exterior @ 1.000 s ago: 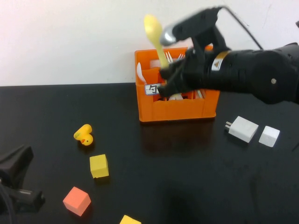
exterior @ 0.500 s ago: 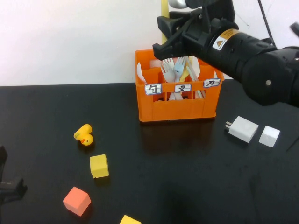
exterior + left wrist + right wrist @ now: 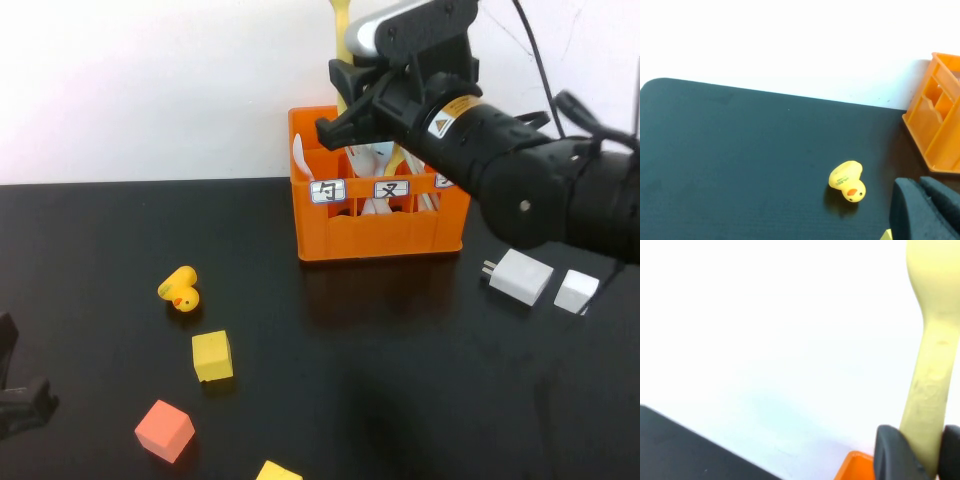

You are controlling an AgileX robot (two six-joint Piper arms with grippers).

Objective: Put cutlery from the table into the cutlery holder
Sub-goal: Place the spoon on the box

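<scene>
Next, my right gripper lets go of the yellow spoon in the orange cutlery holder's end compartment [image 3: 318, 170] closest to the yellow rubber duck.
My right gripper [image 3: 343, 98] is shut on the yellow spoon [image 3: 339, 22] and holds it upright, bowl up, just above the back left of the orange cutlery holder [image 3: 380, 232]. In the right wrist view the spoon [image 3: 932, 355] stands between the two black fingers [image 3: 890, 452], with a corner of the holder [image 3: 854, 467] below. My right arm hides most of the holder's contents, but the light blue and grey forks still show in part below the gripper. My left gripper [image 3: 15, 395] rests shut and empty at the near left of the black table [image 3: 400, 380]; its fingers [image 3: 920, 210] show in the left wrist view.
A yellow rubber duck [image 3: 180, 290] [image 3: 847, 181], a yellow cube [image 3: 212, 356], an orange cube [image 3: 164, 430] and another yellow cube [image 3: 278, 471] lie at the front left. A white charger [image 3: 520, 276] and a white cube [image 3: 576, 291] lie to the right of the holder.
My right gripper swung the spoon upright and rose above the holder, then came down a little, covering the forks. My left gripper drew back toward the near left corner.
</scene>
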